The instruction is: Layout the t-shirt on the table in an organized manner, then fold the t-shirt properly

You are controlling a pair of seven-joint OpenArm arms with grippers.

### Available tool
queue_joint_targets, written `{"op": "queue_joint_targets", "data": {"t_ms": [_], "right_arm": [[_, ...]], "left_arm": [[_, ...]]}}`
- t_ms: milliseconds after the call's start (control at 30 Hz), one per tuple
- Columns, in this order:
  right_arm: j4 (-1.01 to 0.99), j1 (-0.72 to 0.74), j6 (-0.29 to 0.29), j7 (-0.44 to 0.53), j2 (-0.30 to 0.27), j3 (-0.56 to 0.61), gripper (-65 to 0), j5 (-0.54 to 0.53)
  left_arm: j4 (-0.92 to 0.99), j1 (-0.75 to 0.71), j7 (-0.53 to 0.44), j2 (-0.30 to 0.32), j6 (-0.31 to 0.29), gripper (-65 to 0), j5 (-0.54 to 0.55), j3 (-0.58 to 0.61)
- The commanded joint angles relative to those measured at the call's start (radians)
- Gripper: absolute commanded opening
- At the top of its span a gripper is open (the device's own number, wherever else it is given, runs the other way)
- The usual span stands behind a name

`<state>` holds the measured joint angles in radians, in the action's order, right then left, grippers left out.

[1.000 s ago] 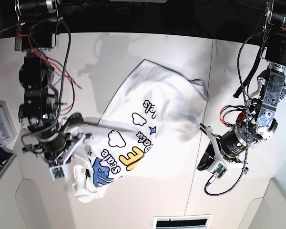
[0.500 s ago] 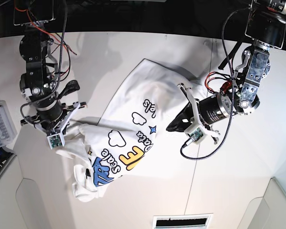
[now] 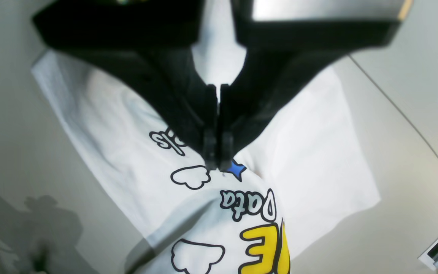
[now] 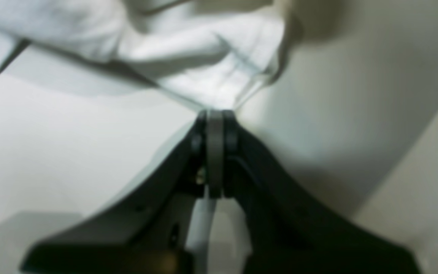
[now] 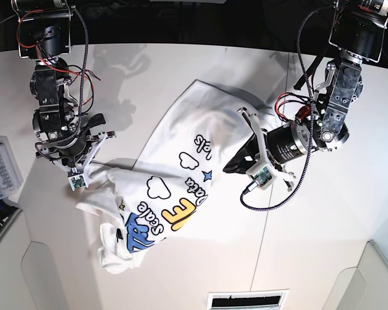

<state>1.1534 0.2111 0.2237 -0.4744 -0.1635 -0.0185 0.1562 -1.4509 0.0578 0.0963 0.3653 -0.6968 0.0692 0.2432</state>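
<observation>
Next, my right gripper grips the t-shirt further in before pulling [image 4: 249, 61] its bunched corner open, since the fingers of that gripper meet only the end of that corner.
The t-shirt [image 5: 200, 129] lies crumpled and slanted on the table [image 5: 149, 71], print side up, with its lower left part bunched. My right gripper [image 5: 89, 169] is shut on the t-shirt's left edge. In the right wrist view a strip of white cloth [image 4: 203, 49] runs taut from the right gripper's [image 4: 215, 114] closed tips. My left gripper [image 5: 229, 166] is shut and hovers over the shirt's right side. In the left wrist view the left gripper's [image 3: 219, 165] tips point at the t-shirt [image 3: 310, 160] beside a blue star, with nothing seen between them.
A small grey tray [image 5: 0, 171] sits at the table's left edge. A vent slot [image 5: 246, 300] is at the front edge. Thin dark seams [image 5: 288, 84] cross the tabletop. Bare table [image 3: 413, 95] surrounds the shirt on the right.
My left gripper swung in from the right to above the shirt's right side. My right gripper moved down and back to the shirt's left edge.
</observation>
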Motion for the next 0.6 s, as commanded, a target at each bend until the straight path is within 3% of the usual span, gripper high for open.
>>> {"op": "queue_joint_targets", "data": {"t_ms": [0,333,567], "right_arm": [[0.002,0.013,0.000,-0.002,-0.006,-0.003,-65.0,0.001],[0.004,0.010,0.021,-0.046,-0.005,-0.003,-65.0,-0.026],[0.035,0.006,0.068,-0.088,-0.006,-0.003,-65.0,-0.038]], "left_arm": [[-0.015,0.011,-0.024,0.003,-0.001,-65.0,0.015,0.005],[-0.015,-0.003,0.001,-0.005,-0.001,-65.0,-0.035,0.168],[-0.015,-0.003,0.002,-0.005,-0.001,-65.0,-0.061,0.181]]}}
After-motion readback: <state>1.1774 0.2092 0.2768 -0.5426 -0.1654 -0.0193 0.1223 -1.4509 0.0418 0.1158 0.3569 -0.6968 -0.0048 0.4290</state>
